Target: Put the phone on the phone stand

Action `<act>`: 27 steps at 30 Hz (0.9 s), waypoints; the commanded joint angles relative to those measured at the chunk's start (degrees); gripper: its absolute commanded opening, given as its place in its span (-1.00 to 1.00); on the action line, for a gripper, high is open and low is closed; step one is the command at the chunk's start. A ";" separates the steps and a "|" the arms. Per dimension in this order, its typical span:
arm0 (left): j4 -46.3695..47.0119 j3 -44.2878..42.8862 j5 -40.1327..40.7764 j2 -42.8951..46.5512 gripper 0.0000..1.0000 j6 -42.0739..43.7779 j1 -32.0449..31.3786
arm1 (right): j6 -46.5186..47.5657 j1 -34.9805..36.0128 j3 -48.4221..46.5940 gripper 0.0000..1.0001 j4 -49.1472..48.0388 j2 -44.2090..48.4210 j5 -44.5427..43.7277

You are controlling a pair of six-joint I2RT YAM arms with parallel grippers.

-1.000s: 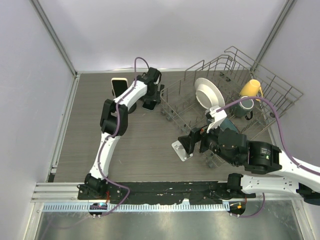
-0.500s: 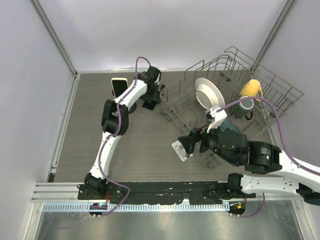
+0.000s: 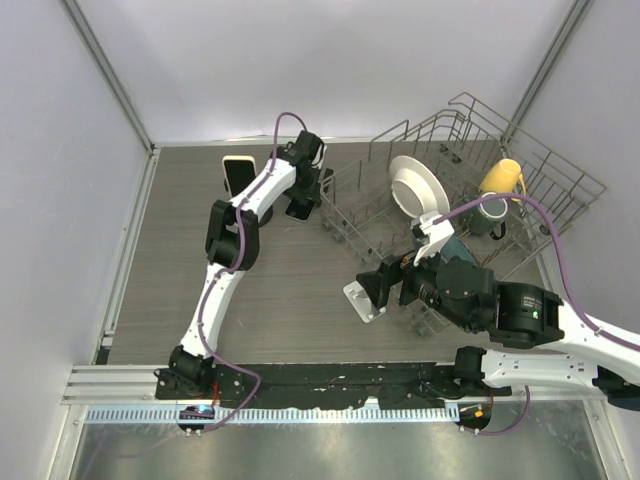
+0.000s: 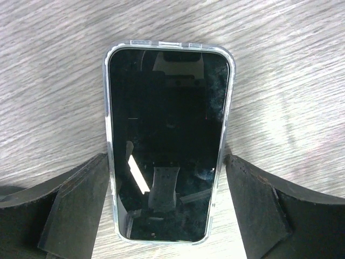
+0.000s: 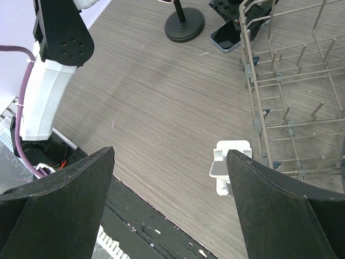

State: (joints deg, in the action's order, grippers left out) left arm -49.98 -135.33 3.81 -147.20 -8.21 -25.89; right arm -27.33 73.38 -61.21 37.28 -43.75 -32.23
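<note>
My right gripper should take the phone's near end (image 3: 299,212) (image 5: 225,41) next, because my left gripper should hold it up for a handover.
A black-screened phone (image 4: 167,140) in a clear case lies flat on the wooden table, also seen under the left arm's end as the phone (image 3: 299,209) and far off as the phone (image 5: 225,35). My left gripper (image 4: 164,162) is open and low over it, its fingers (image 4: 81,199) close beside the phone's two long edges. A small white phone stand (image 3: 362,298) sits on the table by the rack's near corner, the same phone stand (image 5: 230,168). My right gripper (image 5: 170,156) hovers open above the table just right of that stand and partly over it, with nothing between its fingers.
A black round-based holder (image 3: 262,212) carries a cream phone (image 3: 237,176) beside the left gripper. A wire dish rack (image 3: 560,180) fills the right side, holding a white plate (image 3: 418,187), a yellow mug (image 3: 500,178) and a dark mug (image 3: 487,215).
The left wrist has shifted very slightly over the phone. The right arm has not moved.
</note>
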 commanded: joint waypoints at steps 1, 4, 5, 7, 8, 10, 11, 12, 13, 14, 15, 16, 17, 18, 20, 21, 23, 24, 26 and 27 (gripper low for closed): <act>-0.47 -1.25 -0.21 -3.18 0.77 2.76 -0.39 | -0.44 -0.08 -1.46 0.81 -1.77 0.07 -0.20; -0.82 -0.90 -1.53 -3.71 0.68 3.11 -0.48 | -0.53 -0.08 -1.46 0.81 -1.77 0.24 -0.38; -0.82 -0.82 -1.70 -3.71 0.64 3.11 -0.39 | -0.53 -0.08 -1.46 0.81 -1.77 0.24 -0.38; -1.26 -0.55 -1.62 -3.71 0.32 3.11 -0.39 | -0.62 -0.08 -1.54 0.81 -1.68 0.33 -0.38; -1.26 -0.29 -1.62 -3.63 0.19 2.94 -0.48 | -0.62 -0.08 -1.54 0.81 -1.68 0.24 -0.38; -1.26 -0.20 -1.44 -3.27 -0.13 2.76 -0.39 | -0.62 -0.08 -1.54 0.81 -1.77 0.15 -0.47; -1.26 -0.46 -1.27 -2.84 -0.24 2.76 -0.39 | -0.62 -0.08 -1.63 0.81 -1.77 0.07 -0.29; -1.44 -0.72 -0.92 -2.66 -0.44 2.67 -0.22 | -0.53 -0.08 -1.63 0.81 -1.86 -0.02 -0.29; -1.53 -0.99 -0.57 -2.40 -0.95 2.50 -0.04 | -0.62 -0.08 -1.81 0.81 -1.86 -0.02 -0.20; -1.44 -0.99 -0.21 -1.70 -1.00 2.32 -0.04 | -0.70 -0.08 -1.89 0.81 -1.86 0.06 -0.20; -1.09 -0.99 0.14 -1.34 -1.00 2.49 0.05 | -0.70 -0.08 -1.81 0.81 -1.86 0.07 -0.20; -1.09 -1.08 0.23 -0.99 -1.00 2.49 0.14 | -0.79 0.00 -1.81 0.81 -1.86 0.15 -0.29; -0.91 -1.17 0.66 -0.38 -1.00 2.41 0.14 | -0.79 -0.08 -1.63 0.81 -1.86 0.15 -0.20; -0.74 -1.08 1.02 0.15 -1.00 1.97 0.22 | -0.97 -0.08 -1.63 0.81 -1.86 0.24 -0.29; -0.13 -0.90 1.90 1.03 -1.00 1.62 0.49 | -0.97 -0.08 -1.63 0.81 -1.86 0.33 -0.20; 0.49 -0.90 2.07 2.16 -1.00 1.09 0.66 | -1.06 0.00 -1.54 0.81 -1.86 0.42 -0.20; 1.37 -0.90 1.81 3.40 -1.00 0.65 0.75 | -1.06 -0.08 -1.54 0.81 -1.86 0.33 -0.12; 2.59 -0.90 1.90 4.45 -1.00 0.30 0.93 | -0.97 -0.08 -1.54 0.81 -1.86 0.42 -0.20; 4.09 -1.17 1.81 5.42 -1.00 -0.84 1.10 | -0.97 -0.08 -1.54 0.81 -1.86 0.33 -0.29; 4.62 -1.25 1.72 6.21 -1.00 -1.11 1.37 | -0.97 -0.08 -1.54 0.81 -1.86 0.33 -0.29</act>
State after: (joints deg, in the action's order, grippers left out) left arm -49.60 -136.05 4.05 -147.30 -7.44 -25.96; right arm -27.57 73.38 -61.23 37.30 -43.75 -32.23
